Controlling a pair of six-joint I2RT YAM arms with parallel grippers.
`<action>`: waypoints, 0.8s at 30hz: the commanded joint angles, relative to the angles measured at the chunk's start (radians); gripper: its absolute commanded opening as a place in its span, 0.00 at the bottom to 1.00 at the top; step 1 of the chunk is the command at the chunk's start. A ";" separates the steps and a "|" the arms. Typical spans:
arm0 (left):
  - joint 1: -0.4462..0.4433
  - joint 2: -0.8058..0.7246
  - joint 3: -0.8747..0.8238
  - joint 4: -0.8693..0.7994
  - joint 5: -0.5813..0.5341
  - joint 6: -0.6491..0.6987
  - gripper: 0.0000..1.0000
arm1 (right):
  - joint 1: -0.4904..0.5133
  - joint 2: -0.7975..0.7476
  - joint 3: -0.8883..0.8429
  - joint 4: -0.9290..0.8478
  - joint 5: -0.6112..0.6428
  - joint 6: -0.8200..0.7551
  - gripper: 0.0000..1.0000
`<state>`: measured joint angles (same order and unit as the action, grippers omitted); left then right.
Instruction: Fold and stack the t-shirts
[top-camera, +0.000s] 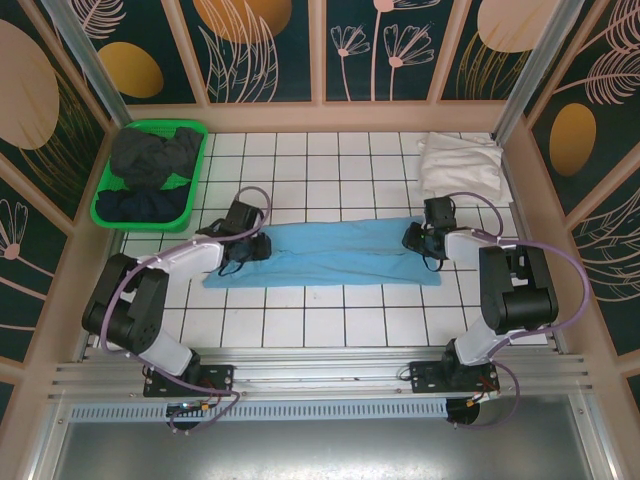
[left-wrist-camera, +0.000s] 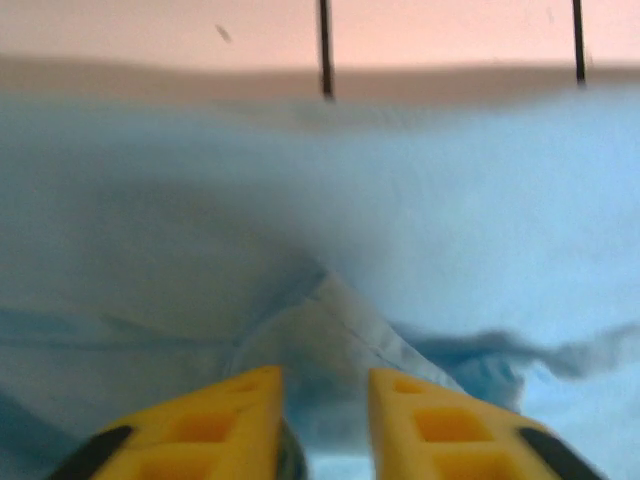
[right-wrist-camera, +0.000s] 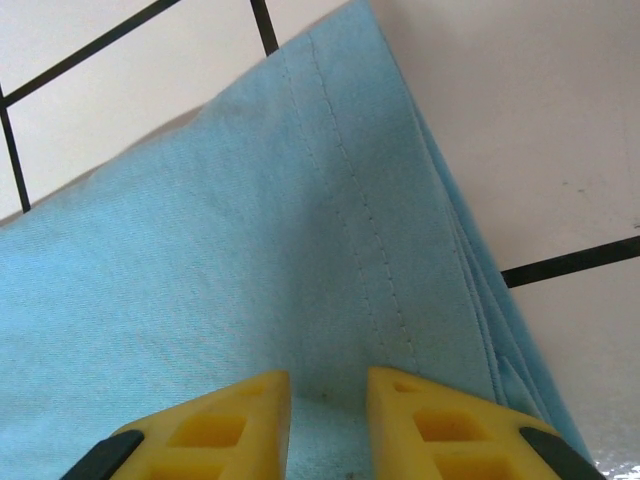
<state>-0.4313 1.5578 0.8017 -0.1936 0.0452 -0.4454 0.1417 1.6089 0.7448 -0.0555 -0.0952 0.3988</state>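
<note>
I have only the loose flap of the blue t-shirt in my left gripper, so next I lay it flat and take the t-shirt's end (top-camera: 235, 279) before turning the t-shirt.
A light sky-blue t-shirt (top-camera: 330, 252) lies folded into a long strip across the middle of the tiled table. My left gripper (top-camera: 255, 247) is at its left end. In the left wrist view the blue cloth (left-wrist-camera: 450, 220) tents up into a ridge that runs between the nearly closed yellow fingers (left-wrist-camera: 325, 385). My right gripper (top-camera: 413, 240) is at the strip's right end. The right wrist view has the stitched hem corner (right-wrist-camera: 380, 230) just ahead of the gripper (right-wrist-camera: 328, 385), with cloth between its close-set fingers. A folded white t-shirt (top-camera: 460, 165) rests at the back right. Dark t-shirts (top-camera: 150, 165) are heaped at the back left.
The dark shirts fill a green plastic basket (top-camera: 100, 212) in the back left corner. Patterned walls close in the white tiled table (top-camera: 330, 320) on three sides. A metal rail with both arm bases runs along the near edge.
</note>
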 joint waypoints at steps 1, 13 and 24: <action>-0.022 -0.082 -0.066 0.000 0.069 0.003 0.17 | -0.007 -0.025 -0.014 -0.014 0.015 -0.008 0.27; -0.046 -0.317 -0.222 -0.049 0.192 -0.048 0.20 | -0.010 -0.067 -0.012 -0.046 0.035 -0.017 0.27; -0.046 -0.315 -0.137 0.034 0.076 -0.078 0.48 | -0.008 -0.079 -0.002 -0.039 0.010 -0.014 0.27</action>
<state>-0.4736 1.1988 0.5987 -0.1860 0.2329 -0.5026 0.1379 1.5639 0.7433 -0.0834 -0.0803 0.3950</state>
